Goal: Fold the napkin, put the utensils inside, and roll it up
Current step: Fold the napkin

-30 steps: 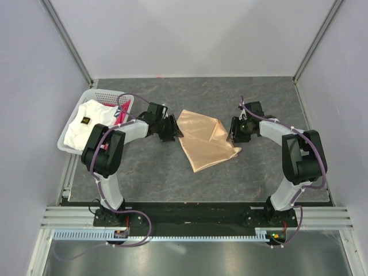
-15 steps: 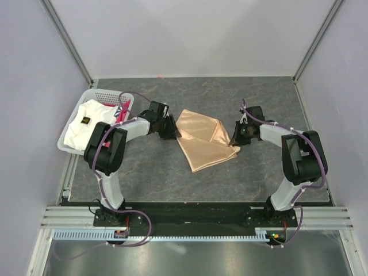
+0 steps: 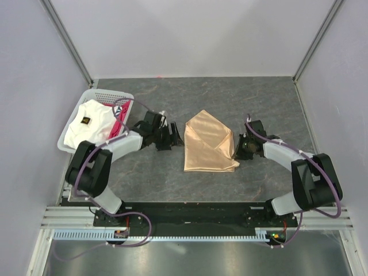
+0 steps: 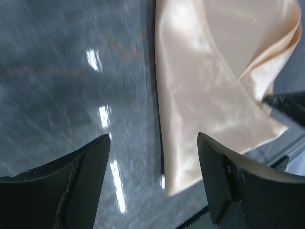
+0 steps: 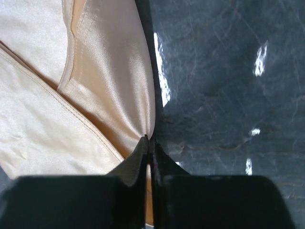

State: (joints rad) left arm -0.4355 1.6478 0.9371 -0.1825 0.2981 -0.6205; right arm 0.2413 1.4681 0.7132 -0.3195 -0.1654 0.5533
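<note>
The napkin's near corner sticks out crooked while my right gripper pinches the napkin's side edge, so next I open that gripper and take that corner [image 3: 236,167] to square up the fold.
The peach-tan napkin [image 3: 208,144] lies folded on the dark table in the middle. It also shows in the left wrist view [image 4: 214,95] and in the right wrist view [image 5: 71,95]. My left gripper [image 3: 174,138] is open and empty, just left of the napkin's left edge, low over the table. My right gripper [image 3: 240,147] is shut on the napkin's right edge, with the cloth pinched between the fingertips [image 5: 150,143]. No utensil is in view.
A white basket [image 3: 72,115] at the left holds a white cloth with a dark mark [image 3: 86,123] and a pink-red cloth [image 3: 119,123]. Grey walls enclose the table at the back and sides.
My right gripper moved nearer and dragged the napkin's right edge, turning the cloth squarer to the table. My left gripper let go of the napkin's left edge and drew back slightly.
</note>
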